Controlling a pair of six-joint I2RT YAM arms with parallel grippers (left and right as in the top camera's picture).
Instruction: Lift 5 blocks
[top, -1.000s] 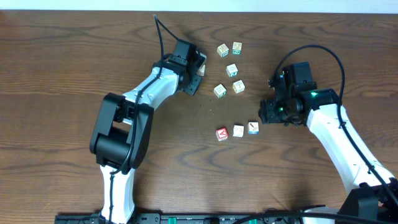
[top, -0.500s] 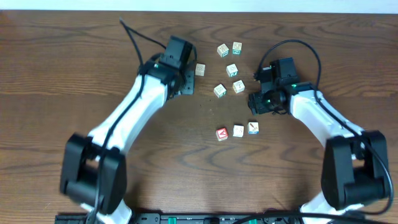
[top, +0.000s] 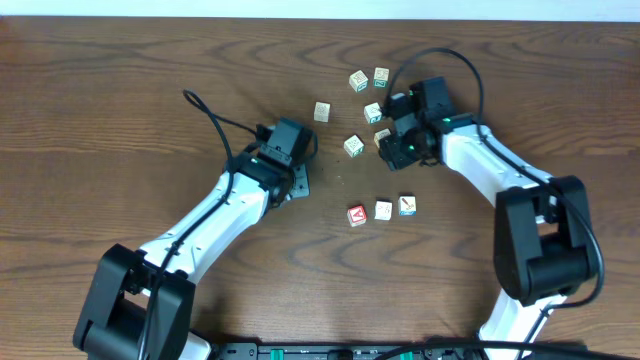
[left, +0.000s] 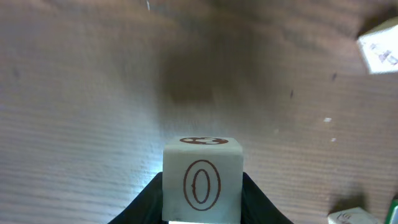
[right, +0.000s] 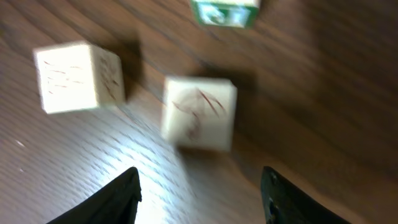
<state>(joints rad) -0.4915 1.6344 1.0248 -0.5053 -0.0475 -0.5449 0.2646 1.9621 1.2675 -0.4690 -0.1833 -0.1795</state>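
Note:
My left gripper is to let go of the brown "O" block beside the red "A" block (top: 343, 220), making that row of blocks longer.
My left gripper (left: 202, 214) is shut on a pale wooden block (left: 202, 180) printed with a brown "O", held above the table. In the overhead view the left gripper (top: 294, 170) hides that block and sits left of the cluster. Loose blocks (top: 353, 146) lie scattered at the table's middle. One has a red "A" (top: 357, 215), with two more (top: 383, 210) beside it. My right gripper (top: 394, 147) hangs open at the cluster's right edge. In the right wrist view its fingers (right: 124, 193) stand wide apart below a pale block (right: 199, 112), nothing between them.
More cubes lie at the back: one alone (top: 322, 111), a pair (top: 358, 81) and another (top: 373, 112). The right wrist view shows a second pale cube (right: 78, 76) to the left and a green-printed one (right: 224, 11) at the top. The table is dark wood.
My left gripper has pulled back toward the front left, away from the lone block. The right gripper has moved left and back to the cluster's edge.

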